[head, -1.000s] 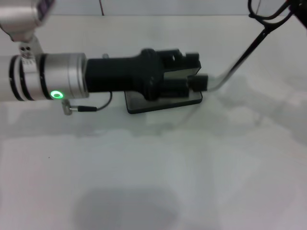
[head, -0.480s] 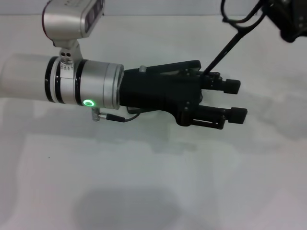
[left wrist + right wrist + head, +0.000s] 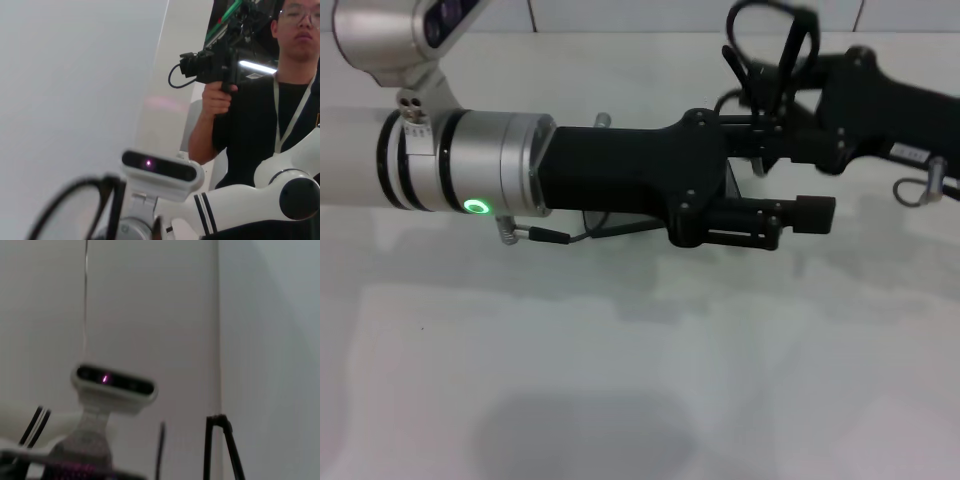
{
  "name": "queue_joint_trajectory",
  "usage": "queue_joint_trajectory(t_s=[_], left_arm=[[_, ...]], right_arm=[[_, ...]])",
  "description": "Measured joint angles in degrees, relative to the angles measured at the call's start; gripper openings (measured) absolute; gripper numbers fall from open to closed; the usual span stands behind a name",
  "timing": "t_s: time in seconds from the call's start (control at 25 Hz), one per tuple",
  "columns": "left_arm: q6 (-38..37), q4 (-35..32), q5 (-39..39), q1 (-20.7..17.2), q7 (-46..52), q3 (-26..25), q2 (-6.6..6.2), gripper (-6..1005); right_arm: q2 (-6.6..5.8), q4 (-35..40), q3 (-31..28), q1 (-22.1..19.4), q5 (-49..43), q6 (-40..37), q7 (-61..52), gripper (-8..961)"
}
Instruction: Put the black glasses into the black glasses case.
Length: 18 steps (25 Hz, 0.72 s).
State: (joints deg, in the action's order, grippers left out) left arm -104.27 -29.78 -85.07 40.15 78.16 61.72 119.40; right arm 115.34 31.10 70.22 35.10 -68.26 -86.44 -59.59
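Next, my right gripper lets go of the black glasses in the near half of the black glasses case (image 3: pixel 670 184), which is under my left gripper.
The black glasses (image 3: pixel 767 45) are held up in the air at the back right of the head view, lenses uppermost. My right gripper (image 3: pixel 775 125) reaches in from the right and is shut on their lower part. My left gripper (image 3: pixel 802 176) stretches across from the left, its jaws open, its upper finger close against the right gripper and the glasses. The black glasses case is almost wholly hidden under the left gripper; only a dark edge (image 3: pixel 618 222) shows. A lens rim (image 3: pixel 75 210) shows in the left wrist view, and the slim temple arms (image 3: pixel 220 445) in the right wrist view.
The white table (image 3: pixel 640 380) spreads in front of both arms. A thin cable (image 3: pixel 560 238) hangs under the left wrist. A person with a camera (image 3: pixel 260 85) stands behind the robot's right wrist camera (image 3: pixel 160 167).
My right gripper has carried the glasses from the far right corner leftward, up to the left gripper's fingers. The left gripper has stayed over the case and shifted slightly.
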Motion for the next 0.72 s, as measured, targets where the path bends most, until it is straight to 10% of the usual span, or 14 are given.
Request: queue_joint_trajectory(t_s=[0.72], left_arm=[[0.3,-1.0,0.1,0.1,-0.1,0.0,-0.05,708]], right_arm=[[-0.57,0.6,-0.2,0.4,-7.0,-2.9,-2.1,121]])
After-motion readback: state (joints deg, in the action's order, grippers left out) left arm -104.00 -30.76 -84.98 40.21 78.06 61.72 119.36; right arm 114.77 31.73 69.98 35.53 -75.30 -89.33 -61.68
